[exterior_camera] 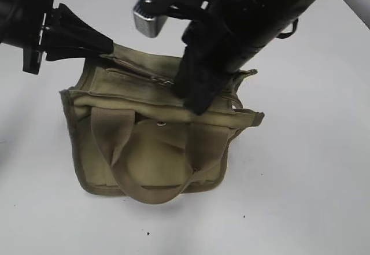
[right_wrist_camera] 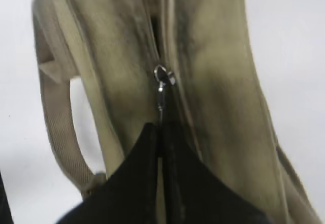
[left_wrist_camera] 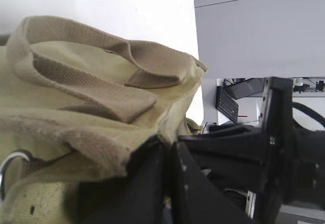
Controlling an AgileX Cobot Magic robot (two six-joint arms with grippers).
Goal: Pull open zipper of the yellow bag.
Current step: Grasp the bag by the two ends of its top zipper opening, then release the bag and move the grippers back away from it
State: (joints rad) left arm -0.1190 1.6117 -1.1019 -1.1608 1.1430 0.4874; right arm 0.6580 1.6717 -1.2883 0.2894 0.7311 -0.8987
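Next, my right gripper lets go of the silver pull tab at the end of the zipper point(exterior_camera: 233, 99) that is farthest from my left gripper.
The yellow bag point(exterior_camera: 150, 156) stands upright on the white table, one webbing handle hanging down the near side. Its zipper point(exterior_camera: 141, 77) runs along the top panel. My left gripper point(exterior_camera: 107, 47) is shut on the bag's fabric at the far left top corner; in the left wrist view the cloth point(left_wrist_camera: 76, 66) disappears between the closed fingers of the left gripper point(left_wrist_camera: 169, 150). My right gripper point(exterior_camera: 196, 104) comes down onto the right part of the top. In the right wrist view the right gripper point(right_wrist_camera: 161, 130) is shut on the lower end of the silver pull tab point(right_wrist_camera: 161, 92), and a short dark gap shows in the zipper point(right_wrist_camera: 154, 31) beyond the slider.
The white table point(exterior_camera: 312, 180) lies bare around the bag. A silver metal block point(exterior_camera: 147, 21) on the right arm hangs above the bag's back. Near the left fingers a metal ring point(left_wrist_camera: 9, 165) shows on the bag. A grey cabinet point(left_wrist_camera: 254, 31) stands beyond the table.
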